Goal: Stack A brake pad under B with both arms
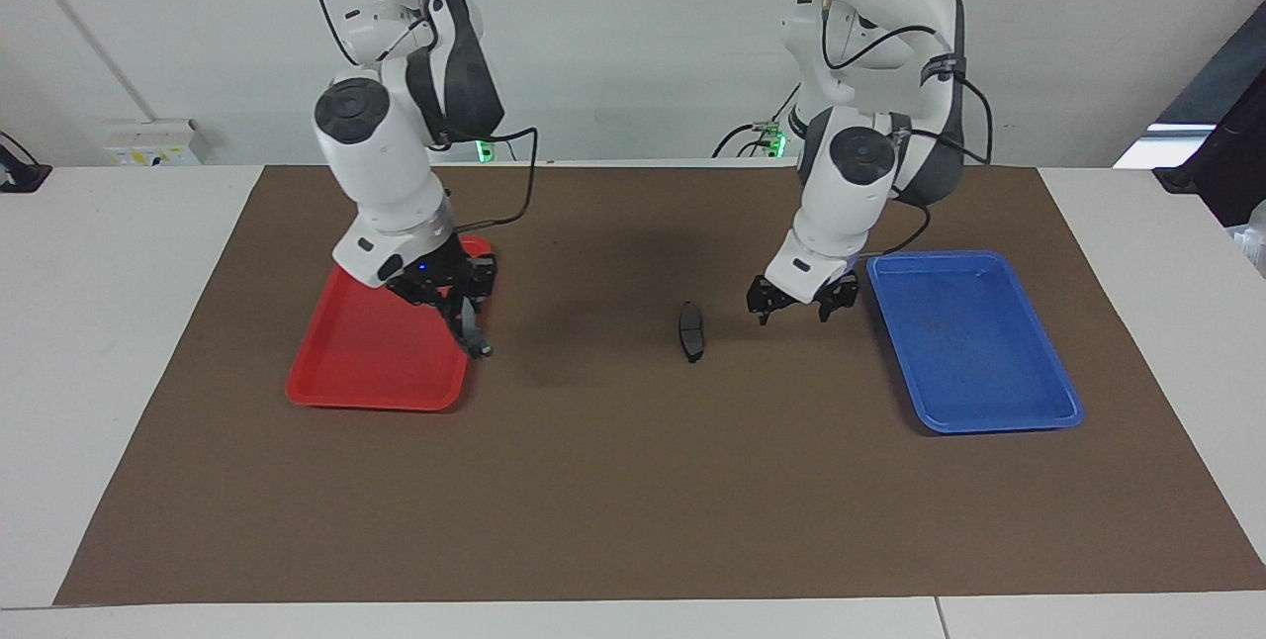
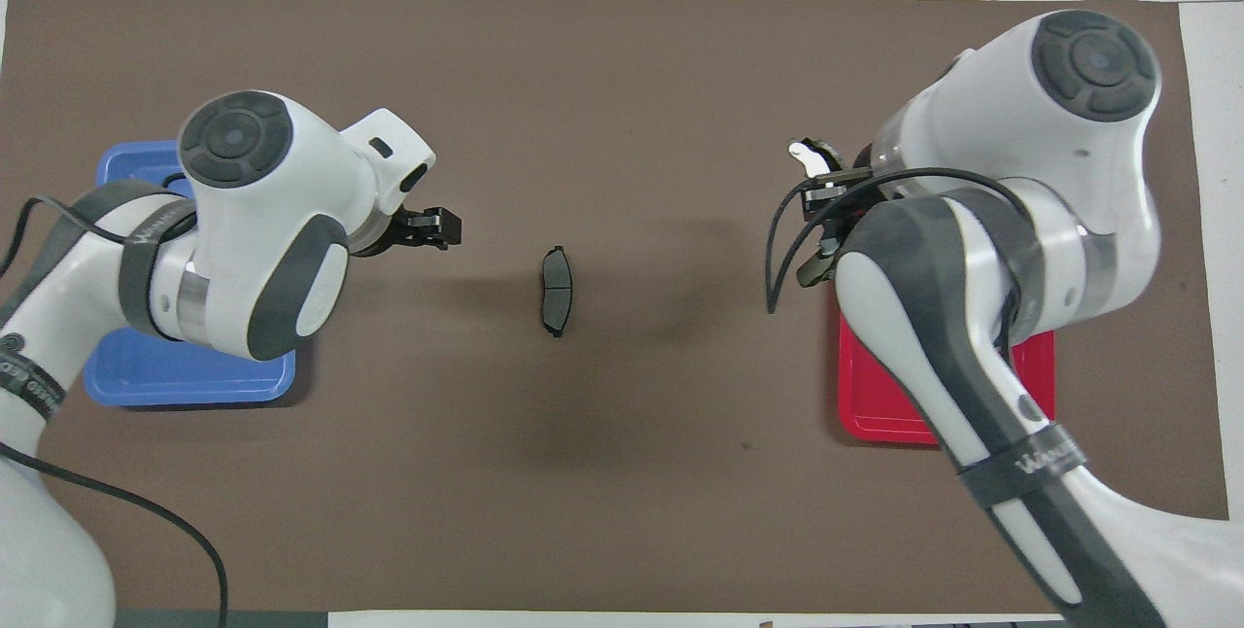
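Observation:
My right gripper needs to set pad B, now hanging over the red tray's edge, down on top of the dark grey A brake pad [image 2: 561, 292], in the middle of the mat.
The short, dark grey lens-shaped A brake pad [image 1: 691, 330] lies flat on the brown mat in the middle of the table, and its groove shows in the overhead view [image 2: 555, 291]. My right gripper [image 1: 461, 306] is over the edge of the red tray [image 1: 371, 362]. It is shut on a grey pad, B [image 1: 475, 334], which hangs down from the fingers. In the overhead view a silvery end and a grey end of B [image 2: 812, 269] show on either side of the right gripper [image 2: 826, 215]. My left gripper [image 1: 797, 306] is open and empty, low over the mat between pad A and the blue tray [image 1: 974, 342].
The red tray [image 2: 880, 414] lies toward the right arm's end of the table and the blue tray [image 2: 185, 375] toward the left arm's end, both partly covered by the arms from above. The brown mat [image 1: 633, 501] covers most of the white table.

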